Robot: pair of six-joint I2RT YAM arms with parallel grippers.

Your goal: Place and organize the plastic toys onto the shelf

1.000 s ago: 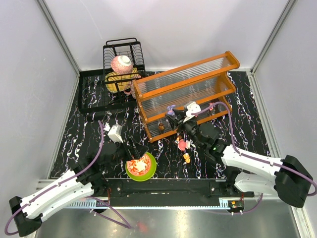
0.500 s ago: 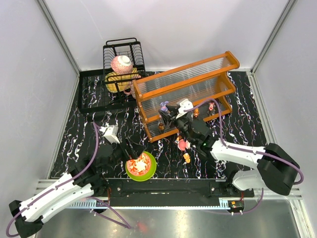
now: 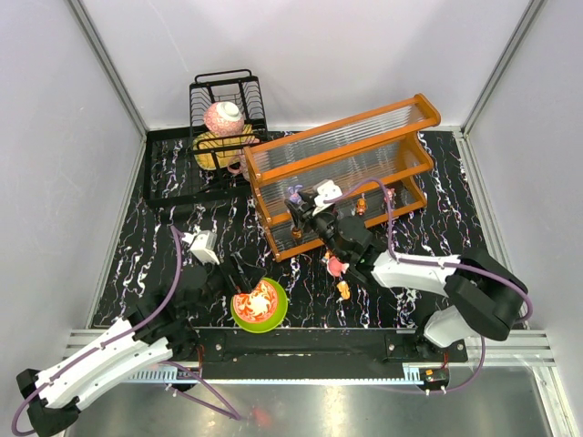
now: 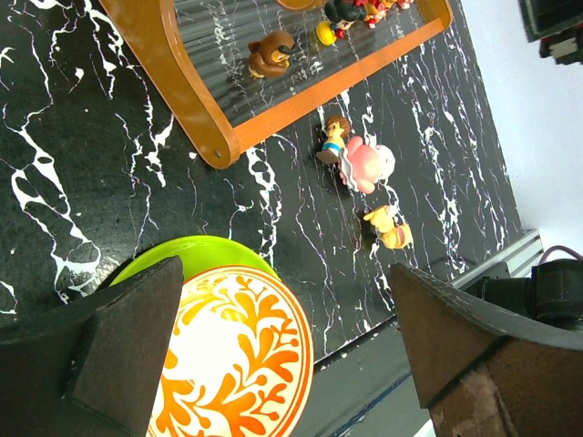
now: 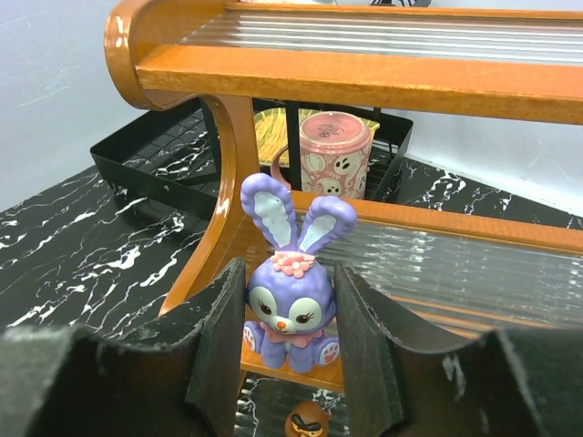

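Note:
The robot's right gripper will set the purple bunny toy down just behind the front rail above the brown toy [image 3: 294, 195] [image 5: 296, 312].
My right gripper [image 3: 299, 202] is shut on a purple bunny toy [image 5: 290, 296], its pads touching both sides. It holds the bunny at the front rail of the middle tier, near the left end of the orange shelf [image 3: 342, 137]. A brown toy [image 5: 310, 423] sits just below it, and small toys [image 3: 361, 208] stand further right on the lower tier. On the table in front lie a pink-and-white round toy [image 4: 366, 164], a small brown-haired figure [image 4: 333, 141] and an orange toy [image 4: 390, 228]. My left gripper [image 4: 284, 273] is open and empty above the green-rimmed bowl [image 4: 209, 259].
A black wire dish rack [image 3: 228, 105] with a pink mug [image 5: 337, 155] and yellow dishes stands behind the shelf's left end, on a black tray [image 3: 168, 173]. The bowl [image 3: 278, 314] sits near the table's front edge. White walls enclose the table.
My right gripper has carried the purple bunny leftward along the shelf's middle tier toward its left end. My left arm has shifted only slightly near the bowl.

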